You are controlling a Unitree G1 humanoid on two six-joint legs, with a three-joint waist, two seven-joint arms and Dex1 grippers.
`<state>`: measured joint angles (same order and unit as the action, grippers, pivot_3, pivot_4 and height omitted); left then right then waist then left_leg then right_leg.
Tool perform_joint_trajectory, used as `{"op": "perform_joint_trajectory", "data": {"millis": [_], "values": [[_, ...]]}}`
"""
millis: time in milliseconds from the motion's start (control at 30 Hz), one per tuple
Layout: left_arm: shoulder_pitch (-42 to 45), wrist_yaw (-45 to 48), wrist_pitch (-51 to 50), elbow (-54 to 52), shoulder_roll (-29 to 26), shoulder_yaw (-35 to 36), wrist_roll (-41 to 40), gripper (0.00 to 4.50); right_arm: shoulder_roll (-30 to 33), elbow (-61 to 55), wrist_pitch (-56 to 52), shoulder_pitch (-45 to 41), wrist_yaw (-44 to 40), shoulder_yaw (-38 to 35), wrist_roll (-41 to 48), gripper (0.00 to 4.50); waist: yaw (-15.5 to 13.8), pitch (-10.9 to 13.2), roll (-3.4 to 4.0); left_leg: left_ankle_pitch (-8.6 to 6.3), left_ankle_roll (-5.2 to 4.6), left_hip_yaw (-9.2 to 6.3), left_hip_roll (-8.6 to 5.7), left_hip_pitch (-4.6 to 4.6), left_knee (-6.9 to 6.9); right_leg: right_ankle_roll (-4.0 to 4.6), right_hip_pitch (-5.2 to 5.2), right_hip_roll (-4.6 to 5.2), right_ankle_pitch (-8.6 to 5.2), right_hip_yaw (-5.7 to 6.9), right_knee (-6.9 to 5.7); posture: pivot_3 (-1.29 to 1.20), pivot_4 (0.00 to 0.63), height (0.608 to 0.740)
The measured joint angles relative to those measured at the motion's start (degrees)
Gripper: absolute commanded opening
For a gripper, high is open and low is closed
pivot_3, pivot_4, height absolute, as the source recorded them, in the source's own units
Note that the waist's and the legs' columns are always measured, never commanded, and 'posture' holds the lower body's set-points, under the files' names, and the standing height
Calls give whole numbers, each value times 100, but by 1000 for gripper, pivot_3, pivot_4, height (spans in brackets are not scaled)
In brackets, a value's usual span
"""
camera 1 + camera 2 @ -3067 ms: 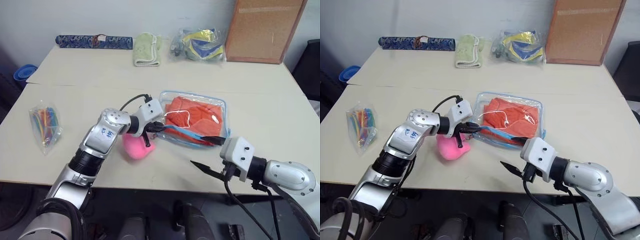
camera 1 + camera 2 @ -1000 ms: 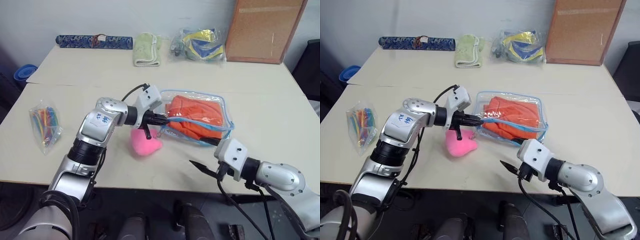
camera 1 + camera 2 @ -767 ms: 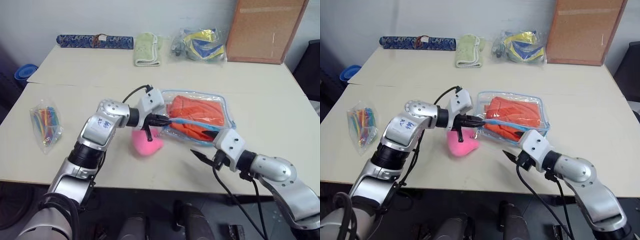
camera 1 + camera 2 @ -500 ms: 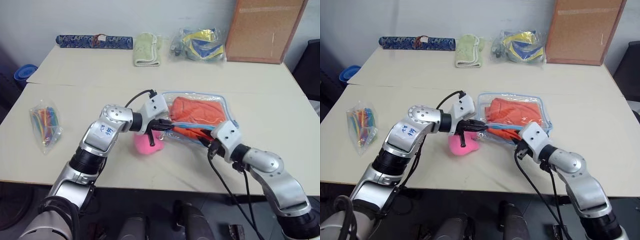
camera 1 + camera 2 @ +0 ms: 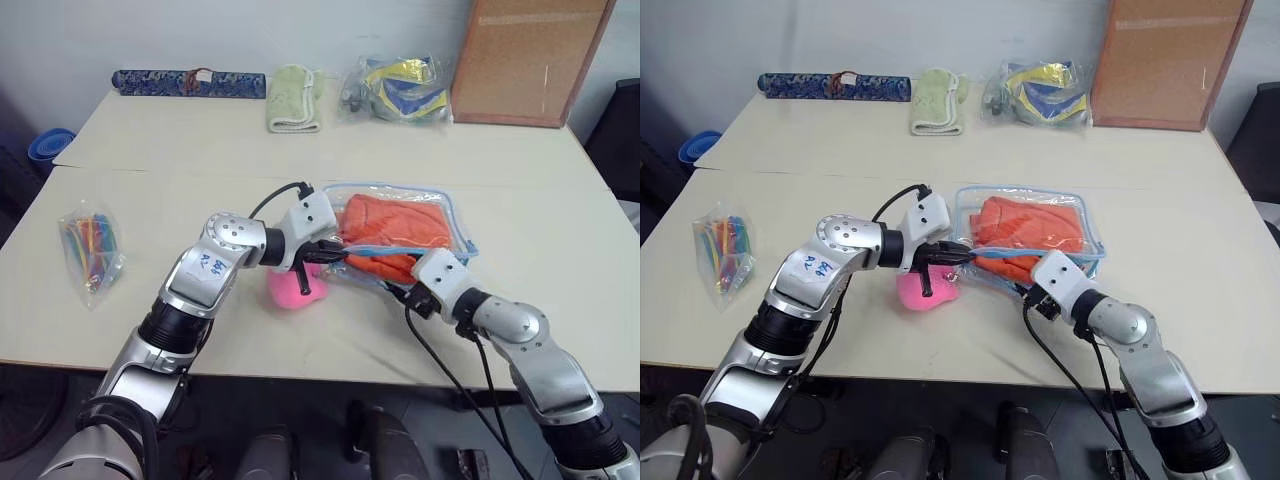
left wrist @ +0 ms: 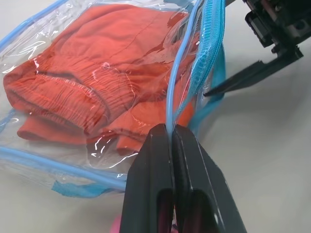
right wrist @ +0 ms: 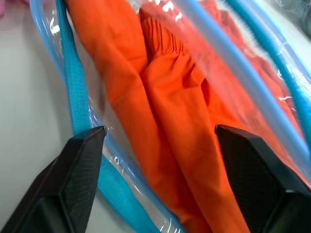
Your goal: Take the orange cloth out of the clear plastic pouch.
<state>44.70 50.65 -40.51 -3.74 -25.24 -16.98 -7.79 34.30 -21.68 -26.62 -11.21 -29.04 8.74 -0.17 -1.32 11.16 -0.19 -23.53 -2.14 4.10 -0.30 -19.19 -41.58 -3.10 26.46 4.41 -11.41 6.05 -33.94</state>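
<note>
The blue trim of the pouch lies beside the orange cloth within the right gripper's fingers, so the robot should reach past the trim and pinch the cloth alone (image 7: 177, 155).
The clear plastic pouch (image 5: 440, 215) with light-blue trim lies mid-table, and the orange cloth (image 5: 395, 222) is folded inside it. My left gripper (image 5: 335, 250) is shut on the pouch's blue zipper edge (image 6: 171, 109) and holds that edge lifted at the near left corner. From the near side, my right gripper (image 5: 397, 290) reaches the pouch's mouth. In the right wrist view its fingers (image 7: 73, 174) stand wide open, with the orange cloth (image 7: 160, 97) and blue trim (image 7: 73, 97) between them.
A pink heart plush (image 5: 290, 290) lies under my left wrist. A bag of coloured sticks (image 5: 88, 245) sits at the left. Along the back are a dark blue roll (image 5: 188, 82), a pale green towel (image 5: 294, 97), a yellow-and-blue bag (image 5: 400, 88) and a cork board (image 5: 530, 55).
My right gripper has moved from near the table's front edge forward to the pouch's mouth. The left gripper has kept its hold on the pouch's edge, almost in place.
</note>
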Motion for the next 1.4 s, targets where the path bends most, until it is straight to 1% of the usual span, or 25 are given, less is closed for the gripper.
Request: {"op": "perform_joint_trajectory", "data": {"millis": [300,433,567,667,767,900,933,967,1067,1133,1200,1300,1400], "values": [[2,-49,-8,-2,52,0,-1,0,-131,509,97,-355,85,89,-352,3551,1,0,0,1,2,-1,0,1,0,0,0,0,0,0,-1,0,150,740],[3,-75,-18,-2,66,0,-1,0,-131,695,322,-502,132,257,-682,3551,2,0,0,2,3,-1,0,1,0,0,0,1,0,0,-1,0,150,740],[15,-105,-24,-2,86,2,-2,0,-152,1042,552,-806,354,548,-1209,3551,8,0,0,3,5,-1,0,3,0,0,-2,4,0,-1,-2,0,150,740],[24,-119,-28,0,104,2,-2,0,-400,1259,539,-925,555,570,-1348,3551,13,-1,-1,4,8,-2,1,6,0,0,-6,5,0,-1,-2,0,150,740],[68,-130,-33,1,136,2,-1,0,-631,1459,550,-989,655,525,-1343,2963,21,-2,-1,5,10,-3,1,9,0,0,-10,5,0,-1,-3,0,150,740],[118,-147,-33,7,144,2,-1,0,-701,1573,661,-974,607,557,-1339,1655,18,-2,-1,6,11,-4,1,10,0,0,-11,6,0,-1,-3,0,150,740],[117,-161,-33,13,149,2,0,0,-703,1586,675,-969,594,573,-1339,1385,17,-2,-1,6,11,-4,1,9,0,0,-10,6,0,-1,-3,0,150,740],[117,-183,-33,20,159,2,0,0,-704,1601,691,-959,583,580,-1338,953,12,-2,0,6,11,-5,1,9,0,0,-10,6,0,0,-3,0,150,740],[117,-226,-33,21,167,2,1,0,-702,1638,754,-917,553,575,-1340,38,3,-2,-1,6,11,-8,0,8,0,0,-10,6,0,1,-2,0,150,740],[117,-247,-30,29,174,-1,16,0,-663,1605,828,-863,532,576,-1363,38,3,-2,-1,6,11,-11,0,6,0,0,-10,6,0,2,-1,0,150,740],[118,-291,-15,82,173,-13,79,0,-432,1475,1058,-754,439,666,-1520,38,0,-2,0,6,11,-14,0,3,0,0,-9,6,0,5,2,0,150,740],[120,-385,5,273,164,-41,174,0,146,1037,1707,-380,246,898,-1947,38,3,-1,1,6,11,-15,0,0,2,0,-7,4,0,5,5,0,150,740],[183,-507,74,505,174,-33,264,0,555,408,2159,163,-32,808,-1968,38,0,-1,1,8,14,-14,1,1,5,0,-7,2,0,5,6,0,150,740]]}}
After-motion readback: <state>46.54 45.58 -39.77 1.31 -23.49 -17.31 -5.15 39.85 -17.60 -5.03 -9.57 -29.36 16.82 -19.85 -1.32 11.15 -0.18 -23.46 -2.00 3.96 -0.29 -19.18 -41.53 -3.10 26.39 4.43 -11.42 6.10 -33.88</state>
